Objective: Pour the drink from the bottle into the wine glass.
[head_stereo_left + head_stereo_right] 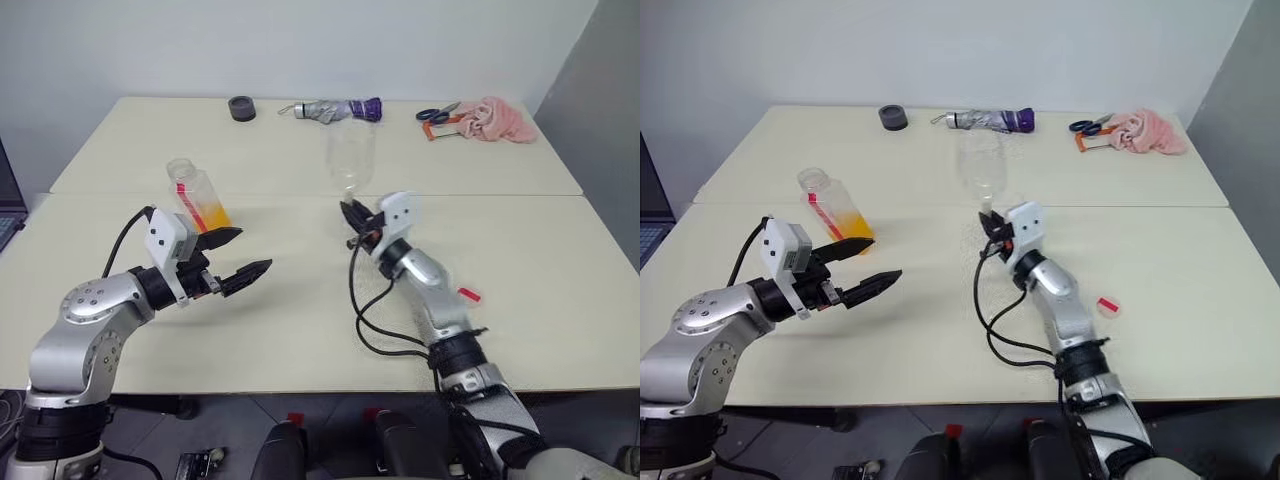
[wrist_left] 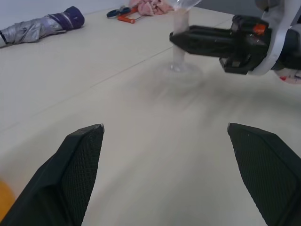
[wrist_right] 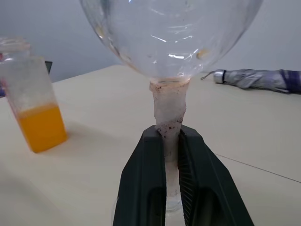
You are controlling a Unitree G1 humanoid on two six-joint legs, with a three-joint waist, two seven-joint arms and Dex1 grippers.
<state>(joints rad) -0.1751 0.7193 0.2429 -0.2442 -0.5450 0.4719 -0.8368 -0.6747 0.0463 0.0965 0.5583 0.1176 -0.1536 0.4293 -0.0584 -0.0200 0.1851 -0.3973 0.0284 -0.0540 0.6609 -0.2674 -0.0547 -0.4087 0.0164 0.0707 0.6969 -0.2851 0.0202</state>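
My right gripper will let go of the wine glass on the open table (image 1: pixel 328 247) between the bottle and the red cap, closer to the bottle.
The wine glass (image 1: pixel 350 155) is held upright just above the table's middle, its bowl holding no liquid. My right gripper (image 1: pixel 355 215) is shut on its thin stem (image 3: pixel 168 117), just under the bowl. The bottle (image 1: pixel 197 195) stands uncapped to the left, with the orange drink (image 1: pixel 213 214) filling its lower part. Just in front of the bottle and apart from it, my left gripper (image 1: pixel 252 250) is open and holds nothing. In the left wrist view its fingers (image 2: pixel 80 165) point toward the glass's foot (image 2: pixel 181 70) and the right gripper (image 2: pixel 207 40).
A small red cap (image 1: pixel 468 294) lies on the table right of my right arm. Along the far edge lie a black tape roll (image 1: pixel 241 107), a folded umbrella (image 1: pixel 335 109), scissors (image 1: pixel 437 115) and a pink cloth (image 1: pixel 497 119). A seam (image 1: pixel 500 195) joins two tables.
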